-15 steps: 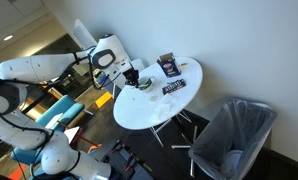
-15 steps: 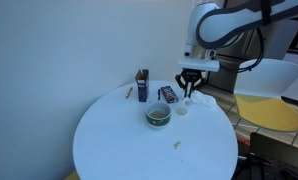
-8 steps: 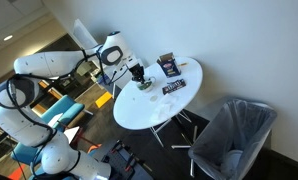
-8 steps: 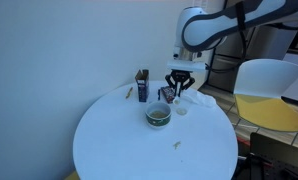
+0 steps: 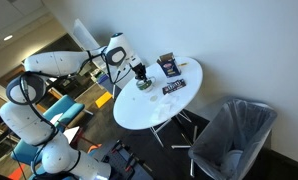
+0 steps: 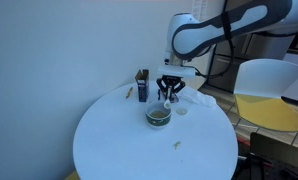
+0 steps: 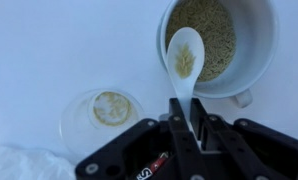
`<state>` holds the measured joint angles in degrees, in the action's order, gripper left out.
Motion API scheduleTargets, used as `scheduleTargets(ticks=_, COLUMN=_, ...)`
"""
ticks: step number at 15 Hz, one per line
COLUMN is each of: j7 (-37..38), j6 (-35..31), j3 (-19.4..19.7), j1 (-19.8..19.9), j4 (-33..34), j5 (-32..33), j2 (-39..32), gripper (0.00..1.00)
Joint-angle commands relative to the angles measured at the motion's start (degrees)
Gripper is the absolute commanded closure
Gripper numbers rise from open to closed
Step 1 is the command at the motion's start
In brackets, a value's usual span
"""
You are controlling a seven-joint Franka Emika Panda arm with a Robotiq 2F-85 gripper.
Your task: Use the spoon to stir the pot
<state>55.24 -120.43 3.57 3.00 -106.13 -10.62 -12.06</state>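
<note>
Next, my gripper releases the white spoon in the green and white pot (image 5: 144,83) (image 7: 225,68), with the spoon's bowl on the grains and its handle against the pot's rim.
The small round green and white pot (image 7: 251,62) holds yellowish grains and sits at the top right of the wrist view. It also shows on the white round table in both exterior views (image 6: 158,117) (image 5: 145,86). My gripper (image 7: 188,107) is shut on the handle of a white spoon (image 7: 184,58). The spoon's bowl, dusted with grains, hangs over the pot's near rim. In both exterior views the gripper (image 6: 170,96) (image 5: 138,76) points down just above the pot's edge.
A small clear dish (image 7: 105,112) (image 6: 182,109) with a few grains lies beside the pot. Nearby are a white cloth (image 6: 200,98), an upright dark packet (image 6: 142,85), a flat dark packet (image 6: 168,93) and a small stick (image 6: 129,92). A yellow chair (image 5: 234,135) stands by the table.
My gripper, holding the spoon, has moved from above the clear dish and cloth across to the pot's edge.
</note>
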Motion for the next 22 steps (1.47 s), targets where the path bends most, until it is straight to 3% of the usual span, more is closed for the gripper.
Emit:
scheduleTargets(ticks=1, j7=-0.1, j6=0.2, j3=0.5, j1=-0.5, j4=0.2, j5=-0.1, j2=0.0, gripper=0.85)
scheduleTargets(ticks=3, j7=-0.1, j6=0.2, j3=0.5, j1=-0.5, j4=0.2, j5=-0.1, j2=0.0, gripper=0.85)
scheduleTargets(ticks=4, j7=-0.1, j6=0.2, j3=0.5, j1=-0.5, j4=0.2, j5=-0.1, j2=0.0, gripper=0.96)
scheduleTargets(ticks=12, j7=1.4, j6=-3.7, j3=0.3, j1=-2.5, j4=0.4, j5=3.4, j2=-0.3, gripper=0.96)
scheduleTargets(ticks=22, j7=9.1, j6=-13.2, j3=0.9, j1=-7.0, j4=0.1, j5=18.6, j2=-2.3, gripper=0.96)
